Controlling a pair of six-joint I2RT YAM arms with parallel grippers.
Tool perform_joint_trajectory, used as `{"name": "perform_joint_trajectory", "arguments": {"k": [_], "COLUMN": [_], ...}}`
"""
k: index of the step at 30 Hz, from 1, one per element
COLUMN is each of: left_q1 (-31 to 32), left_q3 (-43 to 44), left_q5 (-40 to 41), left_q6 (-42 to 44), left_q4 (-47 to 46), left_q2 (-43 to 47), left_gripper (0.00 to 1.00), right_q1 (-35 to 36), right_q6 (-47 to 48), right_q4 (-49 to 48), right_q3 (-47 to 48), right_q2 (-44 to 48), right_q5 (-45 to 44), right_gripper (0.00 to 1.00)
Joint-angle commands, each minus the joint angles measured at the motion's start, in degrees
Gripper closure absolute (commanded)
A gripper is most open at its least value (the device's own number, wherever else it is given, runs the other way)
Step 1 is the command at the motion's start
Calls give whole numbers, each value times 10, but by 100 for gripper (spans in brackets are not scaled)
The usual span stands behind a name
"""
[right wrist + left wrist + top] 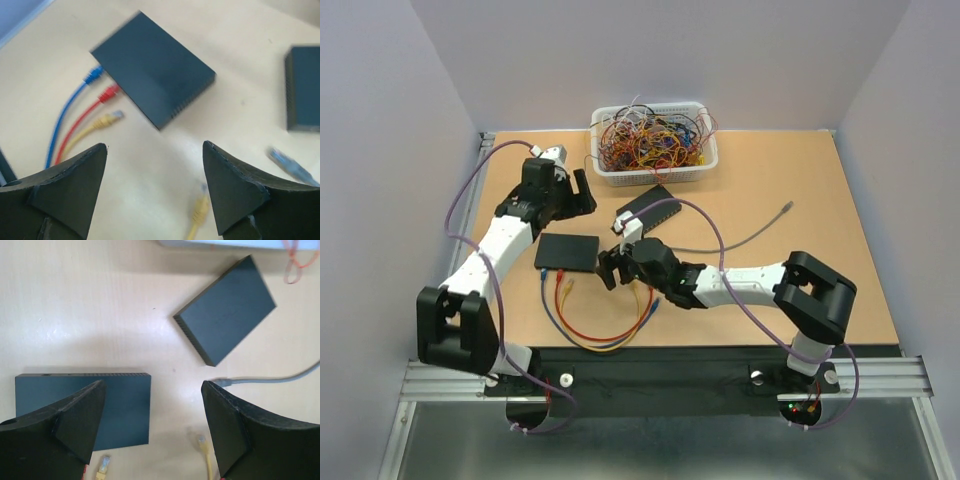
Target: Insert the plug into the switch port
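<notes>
The body of the yellow plug [636,288] [201,209] lies apart from the switch box, nearer the grey cable's plug. My right gripper should close on it.
A flat black switch box [568,253] lies left of centre; it also shows in the left wrist view [82,410] and the right wrist view [152,70]. I cannot make out its socket openings. Blue [92,76], red [107,93] and yellow [112,116] plugs lie loose on the table just off its near edge. Another yellow plug [200,207] lies between my right fingers' line of sight. My right gripper [613,266] [155,146] is open and empty, right of the box. My left gripper [563,190] [153,385] is open and empty behind it.
A second black box [655,205] [225,310] lies near a white basket [705,165] of tangled wires at the back. A grey cable [750,235] crosses the right side, its plug [220,382] near my left gripper. Coloured cables loop toward the front edge [605,335].
</notes>
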State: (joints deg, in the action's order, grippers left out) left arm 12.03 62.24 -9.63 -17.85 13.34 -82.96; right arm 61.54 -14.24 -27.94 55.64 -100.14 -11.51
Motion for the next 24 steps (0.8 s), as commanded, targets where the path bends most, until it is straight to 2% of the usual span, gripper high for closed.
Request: {"name": "perform_joint_trajectory", "arguments": {"k": [1, 5, 10, 15, 18, 19, 21, 22, 24], "left_q1": [19, 47, 113, 160, 183, 187, 201, 205, 215], "left_q3": [-48, -89, -118, -137, -145, -151, -158, -166, -173], "left_q5": [26, 54, 90, 92, 92, 110, 110, 111, 113], "left_q6": [9, 3, -22, -60, -79, -83, -90, -99, -107], "left_q4": [2, 1, 2, -11, -22, -24, -36, -40, -49], "left_q2": [60, 91, 126, 133, 130, 128, 125, 123, 111], "left_gripper": [12, 12, 12, 12, 12, 12, 12, 12, 12], "right_q1": [0, 0, 0, 0, 0, 0, 0, 0, 0], "right_q6": [-14, -9, -6, -20, -31, -34, -39, -39, -39], "right_q4": [103, 127, 166, 185, 187, 188, 188, 188, 188], "right_q3": [-11, -11, 28, 39, 38, 37, 33, 31, 27], "right_q2": [21, 7, -53, -81, -90, -91, -90, -89, -87], "right_q5": [-81, -102, -140, -152, -142, -136, -134, -138, -142], "right_gripper": [19, 21, 25, 28, 44, 59, 71, 81, 90]}}
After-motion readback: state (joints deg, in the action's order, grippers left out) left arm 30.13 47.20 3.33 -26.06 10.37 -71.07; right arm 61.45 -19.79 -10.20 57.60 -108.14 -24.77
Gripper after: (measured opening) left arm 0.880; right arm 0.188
